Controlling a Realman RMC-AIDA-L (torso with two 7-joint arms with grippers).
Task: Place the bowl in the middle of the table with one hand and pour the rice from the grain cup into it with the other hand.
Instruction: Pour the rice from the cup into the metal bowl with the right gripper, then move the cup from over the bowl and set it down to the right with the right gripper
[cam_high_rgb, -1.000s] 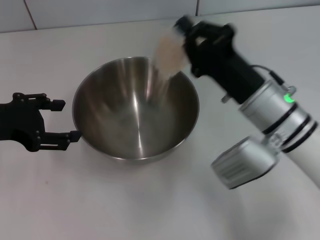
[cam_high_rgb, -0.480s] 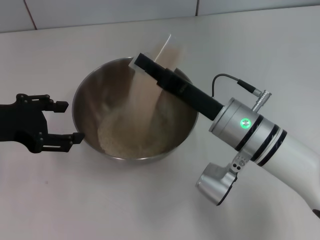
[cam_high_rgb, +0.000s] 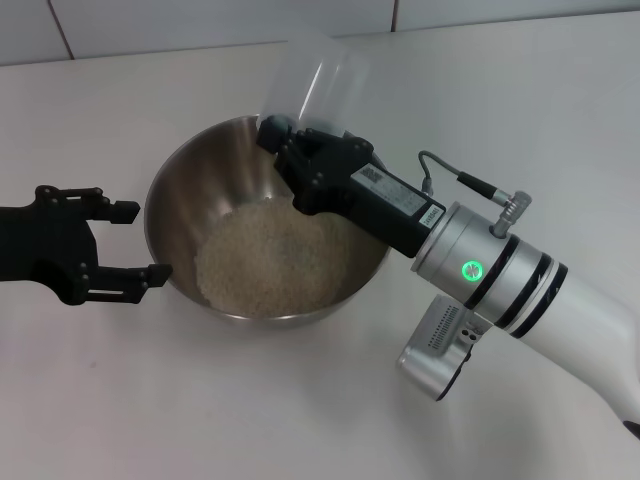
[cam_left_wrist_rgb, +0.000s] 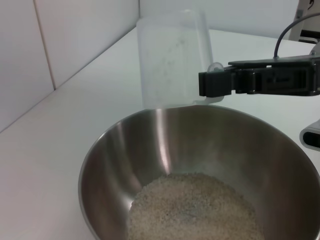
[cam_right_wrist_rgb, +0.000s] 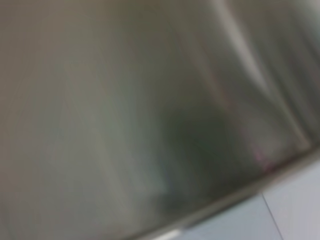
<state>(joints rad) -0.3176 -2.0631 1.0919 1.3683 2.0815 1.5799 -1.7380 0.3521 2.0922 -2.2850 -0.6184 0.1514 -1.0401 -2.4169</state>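
The robot's right gripper needs to release the grain cup on the white table (cam_high_rgb: 457, 142) next to the steel bowl, toward the tiled wall.
The steel bowl (cam_high_rgb: 190, 190) stands on the white table (cam_high_rgb: 300, 400) and holds a flat heap of rice (cam_high_rgb: 275, 262). My right gripper (cam_high_rgb: 288, 140) is shut on the clear grain cup (cam_high_rgb: 318, 78). It holds the cup tipped over above the bowl's far rim, and the cup looks empty. My left gripper (cam_high_rgb: 135, 242) is open just beside the bowl's left rim, holding nothing. The left wrist view shows the cup (cam_left_wrist_rgb: 172, 60), the bowl (cam_left_wrist_rgb: 115, 155) and the rice (cam_left_wrist_rgb: 195, 205). The right wrist view shows the bowl's blurred steel wall (cam_right_wrist_rgb: 125, 110) and a bit of the white tiled wall.
A tiled wall (cam_high_rgb: 200, 20) runs along the table's far edge. My right arm (cam_high_rgb: 500, 280) reaches across the table's right side toward the bowl.
The rice stream from the cup has stopped and the cup is empty. The rice now lies settled in the bowl. My right wrist has turned. The left gripper has hardly moved.
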